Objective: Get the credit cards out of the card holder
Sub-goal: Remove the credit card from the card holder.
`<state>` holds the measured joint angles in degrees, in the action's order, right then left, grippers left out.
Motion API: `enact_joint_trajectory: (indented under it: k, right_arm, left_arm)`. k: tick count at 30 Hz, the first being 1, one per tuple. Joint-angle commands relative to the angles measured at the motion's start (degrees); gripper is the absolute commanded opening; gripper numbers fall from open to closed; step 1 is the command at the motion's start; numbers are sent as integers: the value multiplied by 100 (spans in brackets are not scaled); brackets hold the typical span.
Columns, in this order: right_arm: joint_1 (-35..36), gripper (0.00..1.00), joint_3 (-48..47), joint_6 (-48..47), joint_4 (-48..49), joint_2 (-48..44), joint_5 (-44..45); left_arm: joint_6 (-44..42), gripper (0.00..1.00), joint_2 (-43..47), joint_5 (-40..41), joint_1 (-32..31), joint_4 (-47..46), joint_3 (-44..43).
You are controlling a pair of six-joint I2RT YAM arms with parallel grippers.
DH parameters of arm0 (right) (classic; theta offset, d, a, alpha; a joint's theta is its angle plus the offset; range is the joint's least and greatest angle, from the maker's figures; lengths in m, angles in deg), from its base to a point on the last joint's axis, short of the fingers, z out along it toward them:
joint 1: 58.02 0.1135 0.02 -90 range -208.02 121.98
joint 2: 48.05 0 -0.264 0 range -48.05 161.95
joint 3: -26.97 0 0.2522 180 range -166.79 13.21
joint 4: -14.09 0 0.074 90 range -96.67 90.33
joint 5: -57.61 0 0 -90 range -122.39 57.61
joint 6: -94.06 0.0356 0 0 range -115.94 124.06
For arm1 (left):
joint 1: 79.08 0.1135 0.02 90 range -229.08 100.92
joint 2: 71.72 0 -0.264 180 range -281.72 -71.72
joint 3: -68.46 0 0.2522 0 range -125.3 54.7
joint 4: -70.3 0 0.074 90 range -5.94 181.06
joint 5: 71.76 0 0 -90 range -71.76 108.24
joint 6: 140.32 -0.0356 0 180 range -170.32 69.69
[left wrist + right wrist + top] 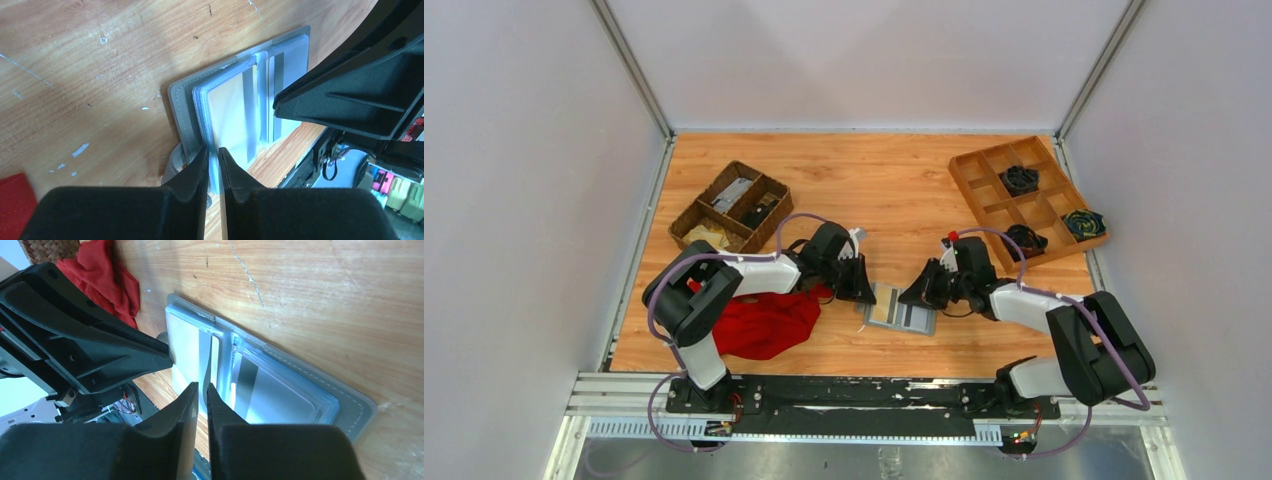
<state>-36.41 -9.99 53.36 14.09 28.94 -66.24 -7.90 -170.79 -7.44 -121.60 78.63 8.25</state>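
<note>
The tan credit card is mostly inside its clear sleeve. My right gripper will open and pinch the card's exposed edge [214, 359] before it pulls the card out.
The grey card holder [902, 308] lies open on the table between my two grippers. My left gripper [860, 291] is shut on the near edge of its clear sleeve pages [214, 155]. A tan credit card [229, 107] sits in the top sleeve of that half, and it also shows from above [881, 311]. My right gripper [920, 294] is shut at the spine [201, 388] on a thin dark sheet standing edge-on [208, 362], apparently a credit card. The other half [280, 395] holds sleeves with a grey-striped card [277, 100].
A red cloth [764, 322] lies under my left arm, beside the holder. A dark wicker basket [729, 207] stands at the back left. A wooden divided tray [1028, 200] with dark items stands at the back right. The table's front edge is just in front of the holder.
</note>
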Motion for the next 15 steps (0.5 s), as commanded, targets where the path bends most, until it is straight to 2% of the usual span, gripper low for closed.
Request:
enact_joint_trajectory:
  k: [1, 5, 6, 8, 15]
  right_arm:
    - [-84, 17, 9, 0, 127, -9, -137]
    - [-86, 17, 41, 7, 131, 54, -157]
    - [-91, 17, 51, 9, 135, 84, -154]
    - [-86, 17, 62, 22, 147, 148, -173]
    - [-95, 17, 162, 137, 214, 214, -166]
  left_arm:
    - [-45, 14, 79, -187, -63, -64, -95]
    - [11, 14, -27, -308, -64, -161, -151]
    - [24, 11, -52, -328, -63, -184, -161]
    - [59, 0, -67, -359, -72, -233, -164]
    - [159, 0, 16, -361, -70, -386, -87]
